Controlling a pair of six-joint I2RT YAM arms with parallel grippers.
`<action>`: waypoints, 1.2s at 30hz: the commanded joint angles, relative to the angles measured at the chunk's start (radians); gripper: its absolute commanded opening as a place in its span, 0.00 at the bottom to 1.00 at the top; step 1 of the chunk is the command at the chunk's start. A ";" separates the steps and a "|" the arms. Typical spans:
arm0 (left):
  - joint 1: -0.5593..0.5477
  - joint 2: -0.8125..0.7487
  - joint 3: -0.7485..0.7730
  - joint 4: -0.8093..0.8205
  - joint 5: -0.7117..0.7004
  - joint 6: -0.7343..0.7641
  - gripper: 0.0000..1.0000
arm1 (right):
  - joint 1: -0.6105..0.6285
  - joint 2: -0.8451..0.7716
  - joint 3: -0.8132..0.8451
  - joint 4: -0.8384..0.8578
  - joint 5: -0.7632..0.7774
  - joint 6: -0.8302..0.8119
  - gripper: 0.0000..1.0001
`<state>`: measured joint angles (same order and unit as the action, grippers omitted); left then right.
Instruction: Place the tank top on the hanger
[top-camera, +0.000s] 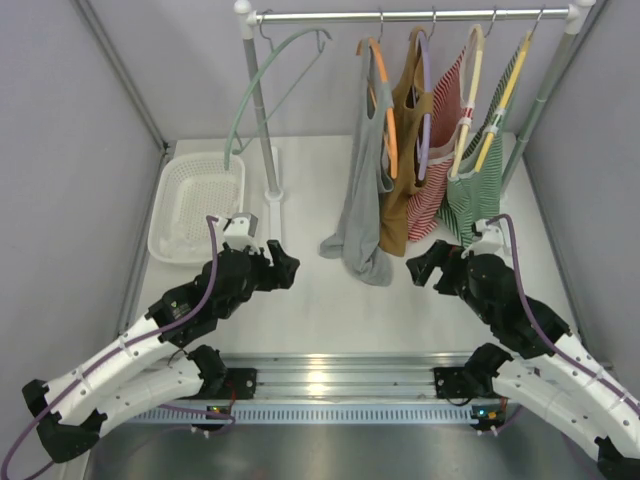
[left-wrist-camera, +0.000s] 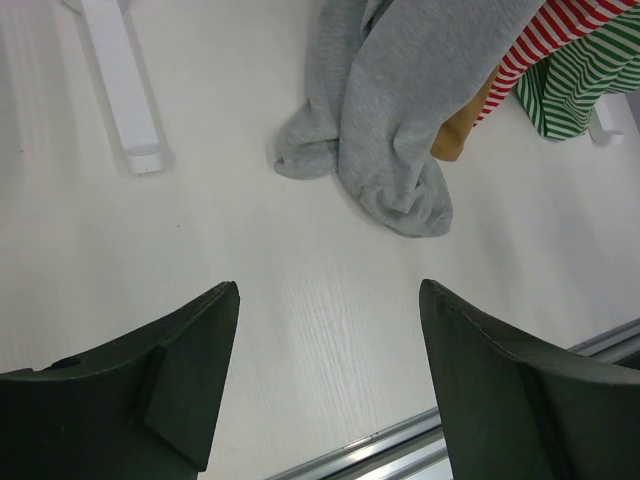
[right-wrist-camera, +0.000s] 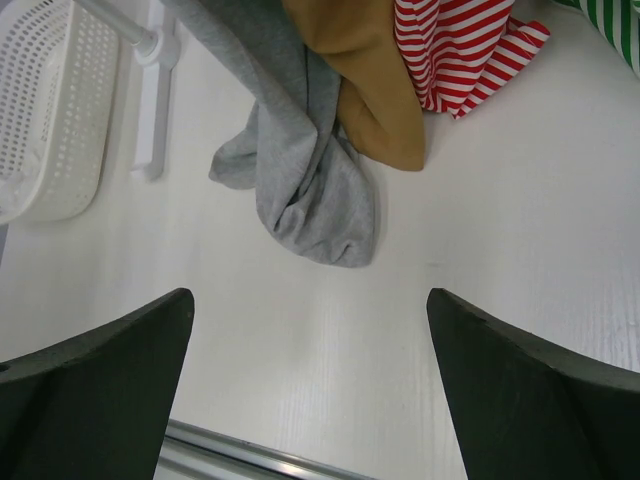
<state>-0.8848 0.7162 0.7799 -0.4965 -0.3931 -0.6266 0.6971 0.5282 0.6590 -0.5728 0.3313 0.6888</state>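
Note:
The white tank top is to be grabbed next. Next, my left gripper reaches into the white perforated basket's near part (top-camera: 204, 229) and closes on it there.
The pale sage-green hanger (top-camera: 262, 60) hangs tilted at the left end of the rack rail, bare, its long arm curving down toward the basket. I cannot make out the white tank top in any view. My left gripper (top-camera: 283, 266) is open and empty, low over the table left of centre; in its wrist view (left-wrist-camera: 328, 288) only bare table lies between the jaws. My right gripper (top-camera: 420, 266) is open and empty right of centre, and its wrist view (right-wrist-camera: 308, 295) likewise shows bare table between the jaws.
A white perforated basket (top-camera: 195, 205) sits at the back left. A grey tank top (top-camera: 358, 235) on an orange hanger droops onto the table between the grippers. Brown (top-camera: 405, 150), red-striped (top-camera: 437, 165) and green-striped (top-camera: 478, 190) tops hang on the rail. The rack's white foot (top-camera: 272, 200) lies beside the basket.

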 joint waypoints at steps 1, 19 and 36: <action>0.001 0.000 0.032 0.004 -0.024 0.002 0.78 | -0.011 -0.002 -0.009 0.019 -0.001 -0.009 1.00; 0.038 0.201 0.222 -0.175 -0.366 -0.033 0.86 | -0.010 0.096 0.019 0.037 -0.063 -0.089 1.00; 0.664 0.492 0.257 -0.096 -0.090 -0.008 0.83 | -0.010 0.168 0.008 0.090 -0.224 -0.089 1.00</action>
<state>-0.3069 1.1843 1.0538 -0.6453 -0.5438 -0.6273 0.6971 0.6952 0.6487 -0.5388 0.1429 0.6098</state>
